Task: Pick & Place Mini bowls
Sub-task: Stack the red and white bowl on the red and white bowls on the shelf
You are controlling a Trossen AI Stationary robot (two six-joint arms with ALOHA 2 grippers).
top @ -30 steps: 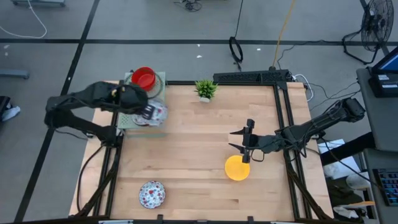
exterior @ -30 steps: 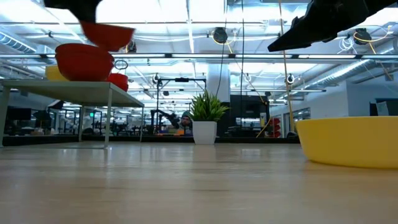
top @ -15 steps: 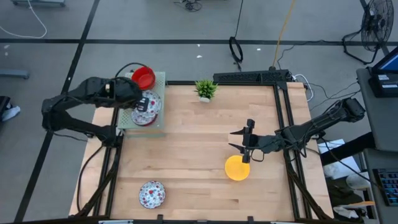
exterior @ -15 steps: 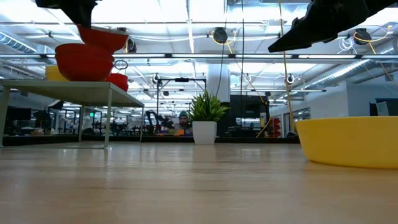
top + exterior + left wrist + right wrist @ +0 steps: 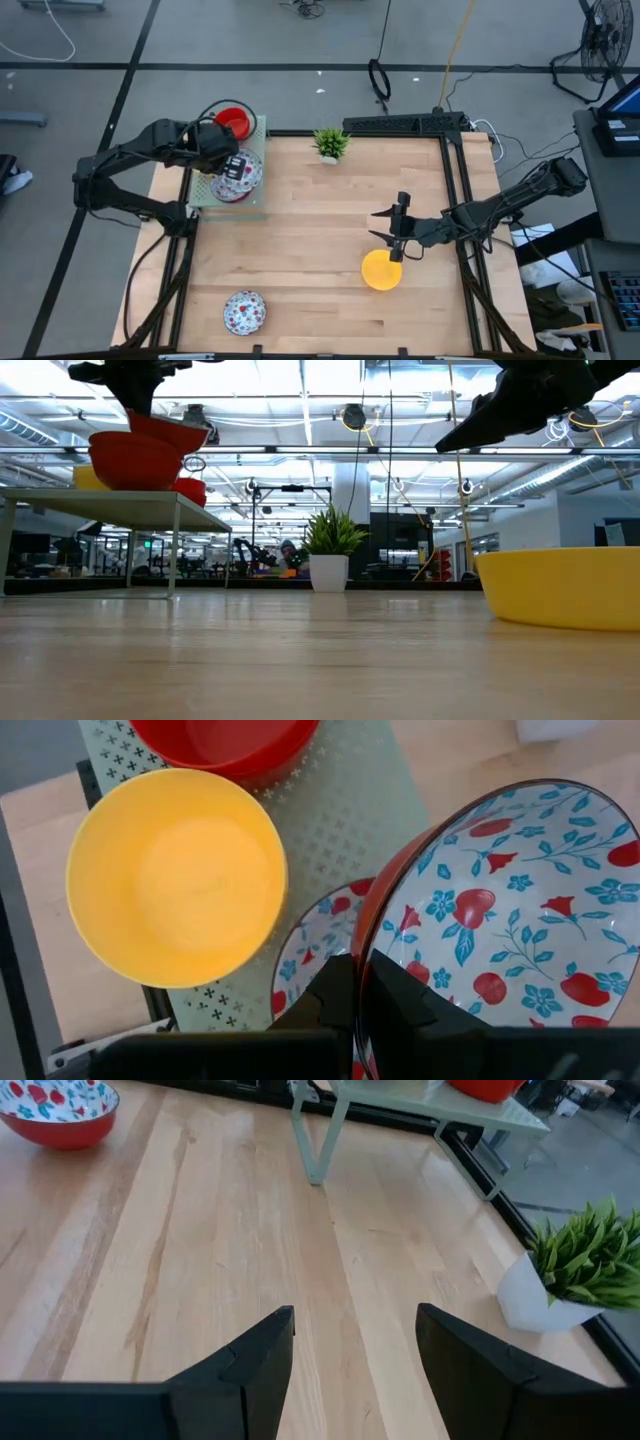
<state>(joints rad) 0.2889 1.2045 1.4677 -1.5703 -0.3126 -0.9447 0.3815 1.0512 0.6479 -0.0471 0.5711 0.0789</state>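
I need to release the floral bowl held in my left gripper, so that it sits nested inside the second floral bowl on the green shelf (image 5: pixel 235 182) (image 5: pixel 380 982). The held bowl is over the raised green shelf now.
My left gripper (image 5: pixel 355 995) is shut on a white floral bowl with a red outside (image 5: pixel 510 910) over the raised green shelf (image 5: pixel 205 190) at the table's far left corner. On the shelf sit a yellow bowl (image 5: pixel 175 875), a red bowl (image 5: pixel 232 123) and a second floral bowl (image 5: pixel 318 945), right under the held one. Another yellow bowl (image 5: pixel 381 269) and another floral bowl (image 5: pixel 244 312) rest on the table. My right gripper (image 5: pixel 355 1340) hangs open above the far side of the table's yellow bowl. My left gripper pinches the floral bowl's rim (image 5: pixel 366 935), one finger inside the bowl and one outside. The bowl (image 5: pixel 165 428) is tilted above the shelf's floral bowl. Whether the two bowls touch, I cannot tell.
A small potted plant (image 5: pixel 331 143) stands at the table's far edge. The shelf's legs (image 5: pixel 318 1140) stand on the table's far left part. Bare wood lies between the shelf and the table's yellow bowl. The floral bowl on the table is near the near edge.
My left gripper has carried the floral bowl toward the table's far edge, farther over the shelf, and lowered it. The bowl has tipped and now hangs just above the shelf's bowls.
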